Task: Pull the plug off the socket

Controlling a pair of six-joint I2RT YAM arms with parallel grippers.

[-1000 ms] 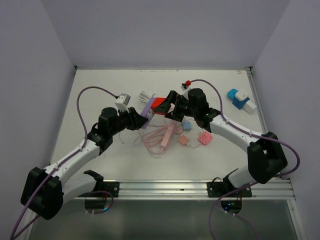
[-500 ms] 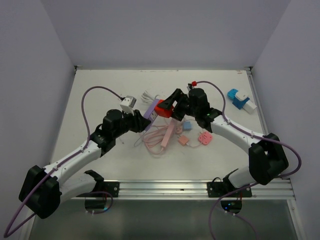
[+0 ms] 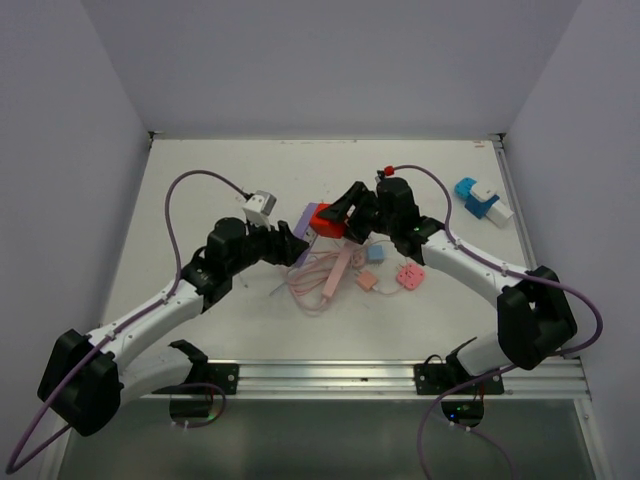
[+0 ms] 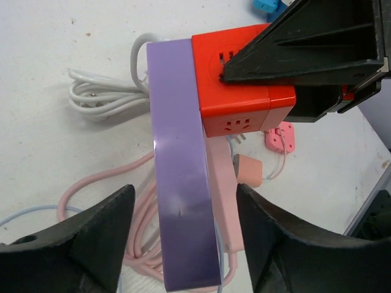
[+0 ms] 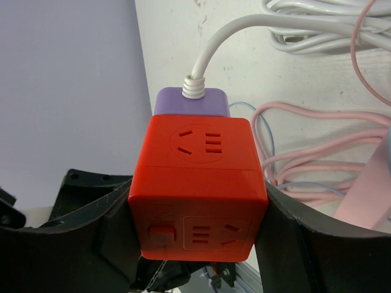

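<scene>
The robot's right gripper will release the red cube socket on the table (image 3: pixel 357 232) next to the light-blue adapter.
A red cube socket (image 5: pixel 198 183) is joined to the end of a purple power strip (image 4: pixel 180 152), which has a white cord (image 5: pixel 244 30). My right gripper (image 5: pixel 198 201) is shut on the red cube's two sides and holds it off the table; it shows in the top view (image 3: pixel 345 212) beside the cube (image 3: pixel 326 219). My left gripper (image 4: pixel 189 256) is open, with a finger on each side of the purple strip and a gap at both. In the top view it (image 3: pixel 287 247) sits just left of the strip (image 3: pixel 307 214).
A pink power strip (image 3: pixel 335 272) with looped pink cable lies under the purple one. Small pink (image 3: pixel 410 275), orange (image 3: pixel 367 282) and light-blue (image 3: pixel 375 252) adapters lie to its right. A blue-and-white plug block (image 3: pixel 480 198) lies at the far right. A coiled white cable (image 4: pixel 104 97) lies behind.
My left gripper has opened and let go of the purple strip, moving slightly to the right. My right gripper has shifted the red cube a little to the right.
</scene>
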